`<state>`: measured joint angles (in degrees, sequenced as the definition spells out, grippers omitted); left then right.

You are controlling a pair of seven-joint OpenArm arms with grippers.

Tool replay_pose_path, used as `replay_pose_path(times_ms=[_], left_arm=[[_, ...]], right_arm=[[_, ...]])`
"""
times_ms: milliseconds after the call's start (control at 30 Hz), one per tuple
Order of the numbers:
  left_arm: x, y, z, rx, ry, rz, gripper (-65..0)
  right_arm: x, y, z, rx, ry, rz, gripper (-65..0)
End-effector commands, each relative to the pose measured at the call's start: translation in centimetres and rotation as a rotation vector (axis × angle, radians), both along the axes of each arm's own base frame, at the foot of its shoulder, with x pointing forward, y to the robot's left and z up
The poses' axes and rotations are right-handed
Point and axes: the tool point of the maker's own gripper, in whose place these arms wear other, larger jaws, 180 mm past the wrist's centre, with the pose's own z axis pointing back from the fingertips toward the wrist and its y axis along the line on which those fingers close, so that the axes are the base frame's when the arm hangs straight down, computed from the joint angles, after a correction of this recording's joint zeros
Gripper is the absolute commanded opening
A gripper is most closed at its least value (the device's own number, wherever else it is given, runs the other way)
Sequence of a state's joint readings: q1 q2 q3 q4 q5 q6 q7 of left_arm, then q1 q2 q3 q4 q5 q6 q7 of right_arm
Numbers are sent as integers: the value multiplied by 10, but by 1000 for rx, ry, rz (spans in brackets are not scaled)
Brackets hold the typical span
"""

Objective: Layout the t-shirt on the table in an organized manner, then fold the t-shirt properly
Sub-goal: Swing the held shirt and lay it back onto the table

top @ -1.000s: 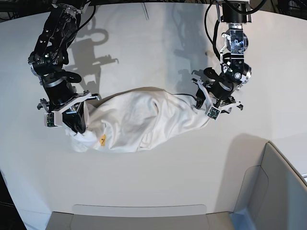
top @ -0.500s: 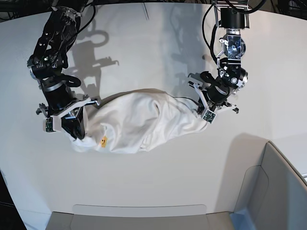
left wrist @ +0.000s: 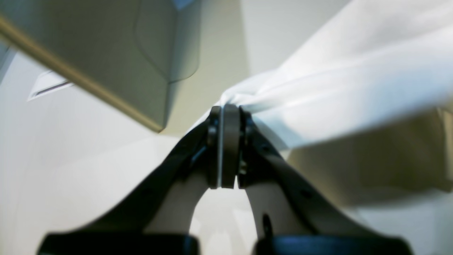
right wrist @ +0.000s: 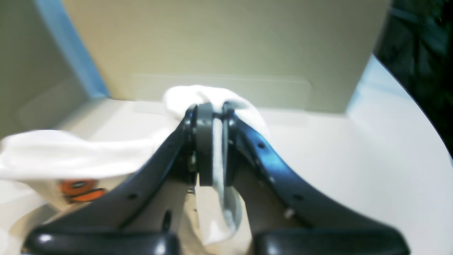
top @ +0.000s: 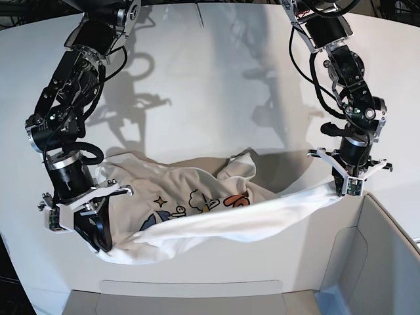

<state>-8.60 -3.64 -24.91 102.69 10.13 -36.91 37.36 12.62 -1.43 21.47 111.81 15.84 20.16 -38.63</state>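
My left gripper should release its end of the white t-shirt on the table [top: 321,243] [left wrist: 225,42] next to the grey-white partition panel.
The white t-shirt [top: 197,220] hangs stretched between my two grippers, sagging in the middle above the table [top: 216,85]. Its print of blue, yellow and orange cartoon drawings [top: 197,200] faces up. At the right of the base view my left gripper [top: 346,188] is shut on one end of the cloth. The left wrist view shows its jaws pressed together at the tips [left wrist: 225,108], with the t-shirt [left wrist: 336,81] fanning out from them. My right gripper [top: 98,244], front left, is shut on the other end. White cloth [right wrist: 216,177] runs between its pads [right wrist: 204,141], and an orange bit of print [right wrist: 78,187] shows.
A grey-white partition panel [top: 384,262] stands at the front right, close under the left gripper. Another partition panel [top: 190,295] runs along the table's near edge just below the right gripper. Behind the shirt lies bare tabletop with arm shadows.
The shirt lay bunched on the table; now both arms have swung toward the front and lifted it, spreading it so the print shows. The left gripper has shut on the cloth.
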Motion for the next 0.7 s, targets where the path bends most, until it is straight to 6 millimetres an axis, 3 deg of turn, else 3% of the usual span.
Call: replay_pose_path(times_ms=[0, 200, 367, 500, 667], left_arm=[[9, 10, 44, 26, -133, 23, -650], [-4, 39, 97, 23, -290, 152, -650], [-22, 60, 123, 46, -361, 231, -650], [-41, 85, 125, 50, -374, 319, -650], [-53, 111, 141, 37, -430, 411, -650]], right_arm=[[0, 12, 27, 4, -89, 38, -650], [-12, 49, 52, -60, -166, 142, -650], [-20, 57, 73, -22, -251, 158, -650], [-28, 44, 91, 108, -370, 105, -650], [-23, 15, 91, 194, -370, -19, -650]])
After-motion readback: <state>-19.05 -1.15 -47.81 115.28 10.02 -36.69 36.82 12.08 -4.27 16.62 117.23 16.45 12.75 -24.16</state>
